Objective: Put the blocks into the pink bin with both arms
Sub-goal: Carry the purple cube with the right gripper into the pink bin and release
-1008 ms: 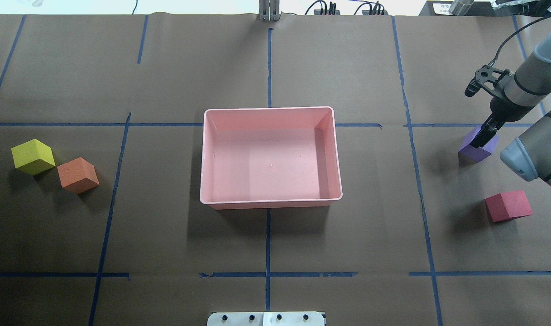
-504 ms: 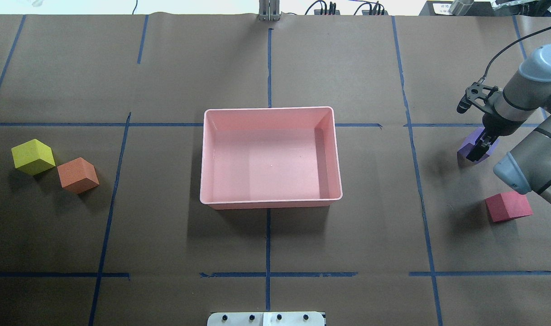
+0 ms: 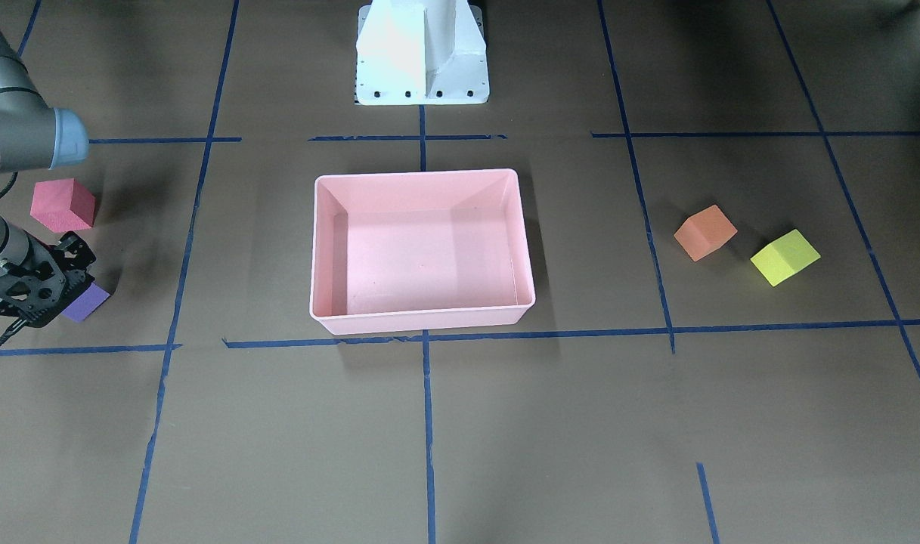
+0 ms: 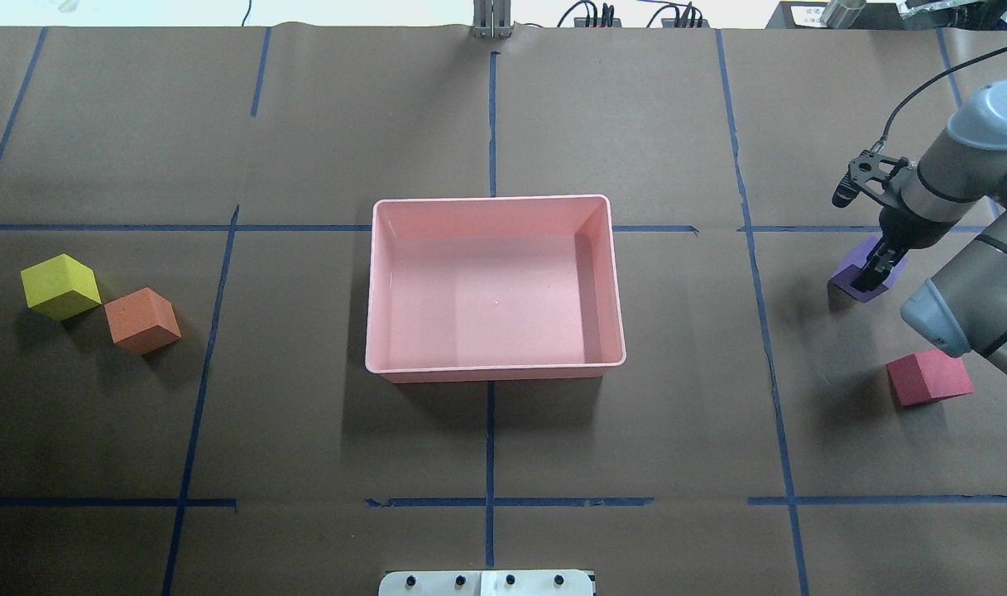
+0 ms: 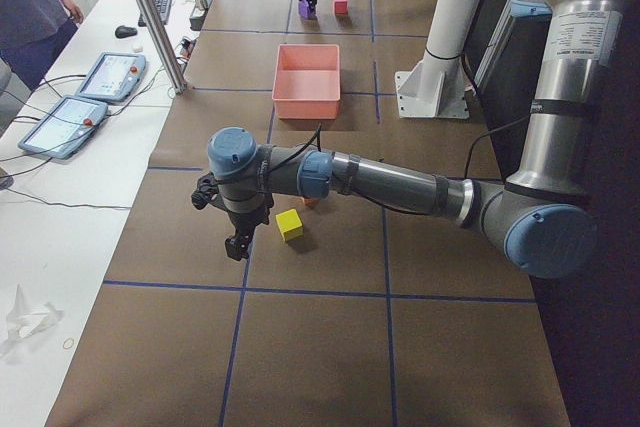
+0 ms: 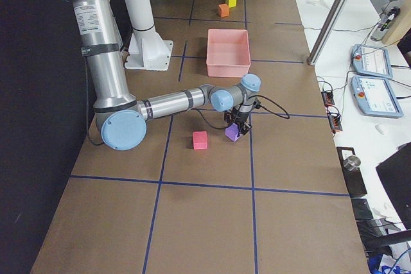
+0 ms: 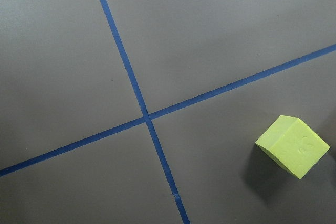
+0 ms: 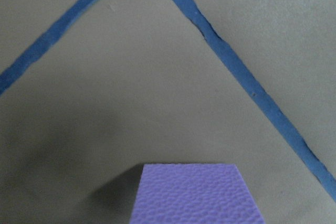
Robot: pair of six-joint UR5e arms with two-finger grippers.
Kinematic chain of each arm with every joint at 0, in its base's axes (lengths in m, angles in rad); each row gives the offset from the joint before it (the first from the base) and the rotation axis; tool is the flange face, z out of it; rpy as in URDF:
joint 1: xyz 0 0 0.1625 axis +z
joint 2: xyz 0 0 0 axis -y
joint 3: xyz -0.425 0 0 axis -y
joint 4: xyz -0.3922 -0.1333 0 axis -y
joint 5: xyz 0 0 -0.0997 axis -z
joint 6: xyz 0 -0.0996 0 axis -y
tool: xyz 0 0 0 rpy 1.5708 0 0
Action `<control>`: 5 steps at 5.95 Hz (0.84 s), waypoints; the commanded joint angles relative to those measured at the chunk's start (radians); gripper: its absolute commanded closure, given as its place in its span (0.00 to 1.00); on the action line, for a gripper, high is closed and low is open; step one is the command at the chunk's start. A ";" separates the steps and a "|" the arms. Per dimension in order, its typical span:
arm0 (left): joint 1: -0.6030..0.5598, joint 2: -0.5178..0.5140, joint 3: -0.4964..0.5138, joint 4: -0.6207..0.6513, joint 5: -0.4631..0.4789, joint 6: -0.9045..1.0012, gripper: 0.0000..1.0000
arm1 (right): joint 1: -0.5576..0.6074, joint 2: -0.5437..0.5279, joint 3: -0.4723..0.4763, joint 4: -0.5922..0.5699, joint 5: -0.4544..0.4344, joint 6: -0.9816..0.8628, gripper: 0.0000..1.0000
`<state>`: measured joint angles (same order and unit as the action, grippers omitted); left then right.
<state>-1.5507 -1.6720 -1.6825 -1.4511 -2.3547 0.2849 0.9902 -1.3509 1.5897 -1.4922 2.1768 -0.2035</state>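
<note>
Next, my right gripper releases the purple block in the pink bin's far corner on the red block's side [image 3: 353,291]. The purple block is still just above the table.
The pink bin [image 4: 495,199] sits empty at the table's middle. My right gripper [image 4: 874,269] is shut on the purple block [image 4: 852,277] at the right side, just above the paper. The block fills the bottom of the right wrist view [image 8: 194,195]. The red block [image 4: 929,377] lies nearer the robot, under the right forearm. The yellow-green block [image 4: 59,286] and the orange block [image 4: 142,319] lie side by side at the far left. My left gripper [image 5: 236,247] shows only in the exterior left view, beside the yellow-green block [image 5: 289,224]. I cannot tell whether it is open.
The white pedestal base [image 3: 422,53] stands at the robot's side of the table. Blue tape lines cross the brown paper. A metal post [image 5: 150,17], tablets and an operator are beyond the table's far edge.
My right gripper has dropped a little and closed onto the purple block. The other blocks and the bin have not moved.
</note>
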 commanded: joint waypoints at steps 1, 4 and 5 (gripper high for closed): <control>0.001 -0.002 0.000 0.002 0.000 -0.001 0.00 | -0.005 0.164 0.096 -0.170 0.008 0.246 0.48; 0.015 -0.017 -0.002 -0.012 0.000 0.000 0.00 | -0.175 0.423 0.113 -0.175 -0.002 1.013 0.48; 0.020 -0.017 -0.002 -0.015 -0.002 -0.001 0.00 | -0.253 0.534 0.105 -0.210 -0.018 1.246 0.48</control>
<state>-1.5343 -1.6886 -1.6837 -1.4616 -2.3553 0.2848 0.8053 -0.9148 1.6996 -1.6782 2.1713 0.8174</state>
